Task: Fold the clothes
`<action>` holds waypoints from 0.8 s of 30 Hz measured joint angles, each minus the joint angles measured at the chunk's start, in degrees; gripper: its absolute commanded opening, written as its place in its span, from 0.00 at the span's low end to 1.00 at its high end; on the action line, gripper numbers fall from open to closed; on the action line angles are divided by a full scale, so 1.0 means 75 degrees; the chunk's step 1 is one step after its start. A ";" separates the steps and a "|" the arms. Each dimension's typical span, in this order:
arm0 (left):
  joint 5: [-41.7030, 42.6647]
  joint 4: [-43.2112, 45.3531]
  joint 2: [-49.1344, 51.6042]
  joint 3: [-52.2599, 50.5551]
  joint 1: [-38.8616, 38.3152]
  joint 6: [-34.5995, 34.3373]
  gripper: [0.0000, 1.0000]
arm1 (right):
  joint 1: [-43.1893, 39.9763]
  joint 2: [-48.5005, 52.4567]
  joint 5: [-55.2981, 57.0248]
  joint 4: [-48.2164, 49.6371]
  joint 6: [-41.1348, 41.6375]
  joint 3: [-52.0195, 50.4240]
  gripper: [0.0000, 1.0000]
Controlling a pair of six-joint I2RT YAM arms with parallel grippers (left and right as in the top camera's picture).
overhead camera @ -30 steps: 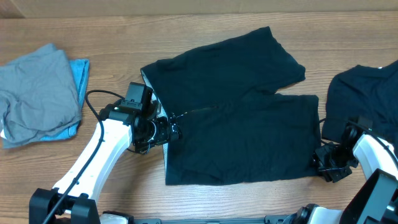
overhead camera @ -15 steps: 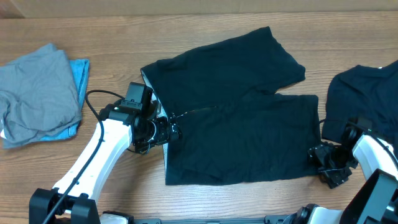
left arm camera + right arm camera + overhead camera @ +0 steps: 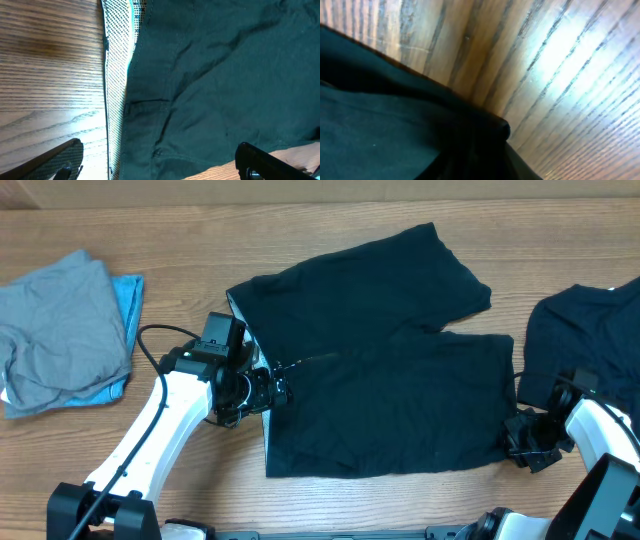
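The waistband's near-side corner [image 3: 271,469] [image 3: 139,173] on the black pants is next for my left gripper, which should go there and close on it, across from my right gripper's hem corner.
The black pants [image 3: 390,395] lie spread flat mid-table, both legs pointing right. My left gripper [image 3: 272,392] sits at their waistband; in the left wrist view its fingers [image 3: 160,167] are open, one on each side of the waistband [image 3: 117,90] with its mesh lining. My right gripper [image 3: 515,445] is at the lower leg's hem corner. In the right wrist view the jaws [image 3: 490,160] look shut, with the bunched black corner [image 3: 485,130] between them. A second black garment [image 3: 590,320] lies at the right edge.
A grey piece [image 3: 60,330] lies over a light-blue piece [image 3: 128,295] in a pile at the far left. Bare wooden tabletop [image 3: 200,240] runs along the back and front edges. The left arm's cable [image 3: 150,345] loops beside the pile.
The right gripper barely moved at the hem corner, while its jaws closed further. The left arm and the pants have not visibly moved.
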 measured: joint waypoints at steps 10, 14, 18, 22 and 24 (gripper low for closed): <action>0.0003 0.0187 0.0000 0.0000 0.0000 -0.0006 0.69 | -0.0003 0.0000 -0.0117 0.0117 -0.0038 -0.0009 0.08; 0.0076 0.0166 0.0000 0.0000 0.0000 -0.0055 0.33 | -0.0006 -0.0006 -0.0274 0.0189 0.0000 -0.0012 0.07; 0.0216 -0.0391 0.0000 0.0000 0.0000 -0.0052 0.40 | -0.0006 -0.0006 -0.0289 0.0207 -0.0015 -0.0015 0.04; 0.0242 -0.1215 0.0000 0.0000 -0.0017 0.0047 0.50 | -0.0006 -0.0015 -0.0291 0.0210 -0.0003 -0.0015 0.04; 0.0233 -0.1623 0.0000 -0.0006 -0.0096 0.0096 0.53 | -0.0006 -0.0015 -0.0291 0.0216 0.0000 -0.0015 0.04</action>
